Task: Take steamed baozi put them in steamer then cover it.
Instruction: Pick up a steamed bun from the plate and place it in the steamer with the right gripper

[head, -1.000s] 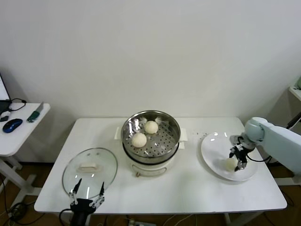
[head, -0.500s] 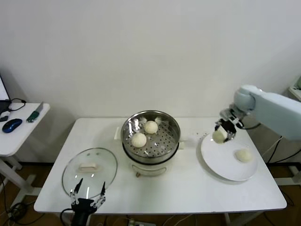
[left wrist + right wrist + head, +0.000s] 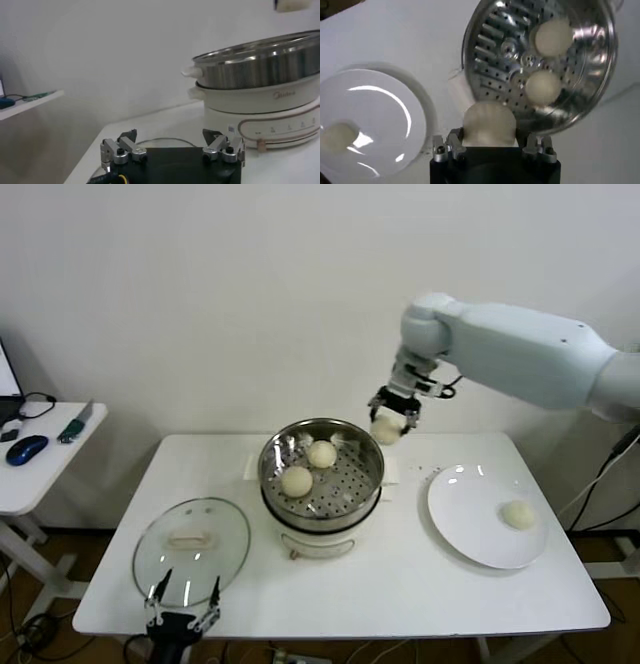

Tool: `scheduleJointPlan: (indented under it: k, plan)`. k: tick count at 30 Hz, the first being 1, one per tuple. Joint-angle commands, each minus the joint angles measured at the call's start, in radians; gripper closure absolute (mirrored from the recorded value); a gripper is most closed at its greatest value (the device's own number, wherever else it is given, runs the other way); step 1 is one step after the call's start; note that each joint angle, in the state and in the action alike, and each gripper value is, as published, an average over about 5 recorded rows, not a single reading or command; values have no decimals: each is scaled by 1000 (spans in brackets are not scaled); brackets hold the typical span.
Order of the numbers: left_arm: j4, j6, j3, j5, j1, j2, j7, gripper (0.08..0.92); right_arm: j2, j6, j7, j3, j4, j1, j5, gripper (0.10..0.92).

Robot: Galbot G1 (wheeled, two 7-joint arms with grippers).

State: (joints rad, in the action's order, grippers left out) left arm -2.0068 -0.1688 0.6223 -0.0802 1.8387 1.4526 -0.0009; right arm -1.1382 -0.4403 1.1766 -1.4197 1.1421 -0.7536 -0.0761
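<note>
Next, my right gripper takes its baozi to the steamer's bare bottom near the front rim (image 3: 333, 500) (image 3: 503, 30), beside the nearer baozi. It will let go there.
The steamer (image 3: 373, 469) stands mid-table on its white pot base, with two steamed baozi (image 3: 321, 453) (image 3: 296, 481) on its perforated floor. My right gripper (image 3: 389, 421) hangs just above the steamer's far right rim, shut on a third baozi (image 3: 386, 431). The right wrist view shows that bun (image 3: 489, 122) between the fingers (image 3: 456, 141), over the steamer's edge (image 3: 485, 65). A fourth baozi (image 3: 517, 515) lies on the white plate (image 3: 470, 524). The cover (image 3: 191, 537) lies flat at the front left. My left gripper (image 3: 184, 592) waits open at its near edge.
A white side table (image 3: 45, 474) with a mouse and small items stands off to the left. The wall runs close behind the main table (image 3: 400, 594). In the left wrist view the steamer (image 3: 260, 65) rises ahead of the open left gripper (image 3: 170, 135).
My right gripper lifted a baozi off the plate and carried it up and left to the steamer's right rim. One bun is left on the plate. The left arm stayed put.
</note>
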Motion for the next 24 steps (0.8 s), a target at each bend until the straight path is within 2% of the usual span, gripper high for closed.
scheduleJointPlan:
  k: [1, 12, 24]
  plan:
    - [3, -5, 7, 12, 10, -1, -1, 177, -220, -141, 2, -11, 48, 12, 92, 347]
    - [10, 6, 20, 38, -7, -2, 0, 177, -260, -202, -11, -5, 47, 176, 290, 345]
    - [30, 3, 19, 42, -19, -2, 0, 177, -261, -177, -13, -32, 78, 189, 223, 335]
